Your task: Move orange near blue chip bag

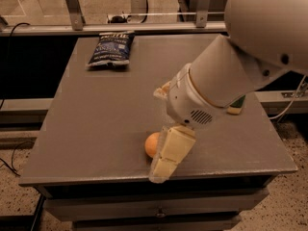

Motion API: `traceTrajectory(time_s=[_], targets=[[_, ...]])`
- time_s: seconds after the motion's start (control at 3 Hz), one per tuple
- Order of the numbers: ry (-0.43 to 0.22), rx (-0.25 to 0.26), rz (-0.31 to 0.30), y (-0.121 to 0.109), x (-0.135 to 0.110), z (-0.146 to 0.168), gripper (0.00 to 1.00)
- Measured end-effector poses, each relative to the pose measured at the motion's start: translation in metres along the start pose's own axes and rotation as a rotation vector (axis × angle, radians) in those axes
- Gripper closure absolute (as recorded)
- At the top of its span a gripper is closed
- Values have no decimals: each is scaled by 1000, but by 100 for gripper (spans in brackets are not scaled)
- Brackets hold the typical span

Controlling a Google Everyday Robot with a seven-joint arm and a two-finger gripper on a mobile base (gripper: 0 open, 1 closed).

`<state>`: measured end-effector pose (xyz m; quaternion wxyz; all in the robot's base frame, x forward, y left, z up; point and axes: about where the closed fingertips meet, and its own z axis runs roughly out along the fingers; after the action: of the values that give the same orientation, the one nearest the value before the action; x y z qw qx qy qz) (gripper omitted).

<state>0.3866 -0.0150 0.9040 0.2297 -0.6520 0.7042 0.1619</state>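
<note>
The fingers of my gripper should next close around the sides of the orange (154,145) that is near the front edge of the grey table.
The orange (151,144) lies near the front edge of the grey table (96,124), and only its left part shows. My gripper (166,155) hangs down right against the orange's right side and covers it. The large white arm (226,76) reaches in from the upper right. The blue chip bag (110,48) lies flat at the table's far left corner, well away from the orange and the gripper.
A green-and-yellow sponge (237,108) peeks out from behind the arm at the table's right side. Metal rails (72,4) and a ledge run behind the table. Cables lie on the floor at left. The table's front edge is just below the gripper.
</note>
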Motion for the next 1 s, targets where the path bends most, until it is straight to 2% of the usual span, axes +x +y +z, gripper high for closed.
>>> traceTrajectory(time_s=[0.67, 1.0], targets=[[-39, 42, 13, -19, 35, 30, 0], [-54, 37, 17, -19, 39, 42, 0]])
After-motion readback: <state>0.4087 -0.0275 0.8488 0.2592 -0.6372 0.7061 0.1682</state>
